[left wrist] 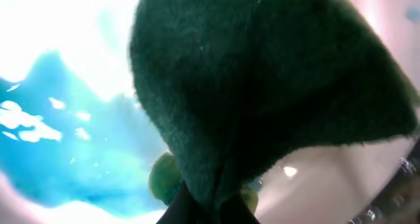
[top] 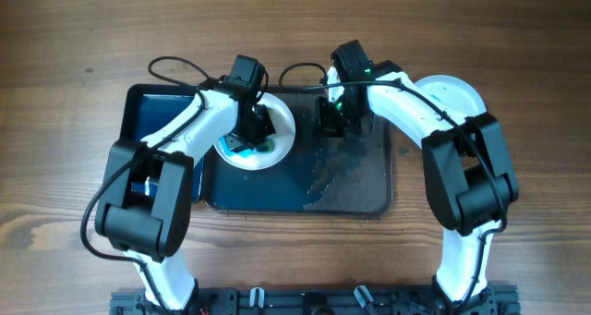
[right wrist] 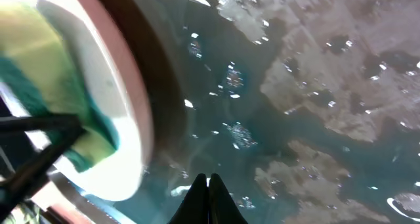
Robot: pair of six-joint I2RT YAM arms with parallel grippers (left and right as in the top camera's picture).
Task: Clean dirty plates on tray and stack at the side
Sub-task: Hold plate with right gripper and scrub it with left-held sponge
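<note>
Next, I open my right gripper, which is shut over the tray's wet middle, clear of the plate's rim, and pinch that rim [right wrist: 142, 122] before I stack the plate.
One dirty plate [top: 283, 130] lies at the left of the large dark tray [top: 355, 181], with teal paint on its face. My left gripper [top: 254, 127] is shut on a green sponge [left wrist: 262, 79] and presses it on this plate [left wrist: 59, 138], where blue paint is smeared. My right gripper [top: 334, 121] is shut and empty, low over the tray's wet middle [right wrist: 315, 86]. In the right wrist view its fingertips [right wrist: 209, 184] sit just right of the plate's rim [right wrist: 128, 138]. A white plate [top: 459, 93] lies outside the tray at the right, partly hidden by my right arm.
A smaller dark tray [top: 148, 107] sits against the large tray's left side, under my left arm. Wet grey smears cover the large tray's right half. Wooden table surrounds the trays.
</note>
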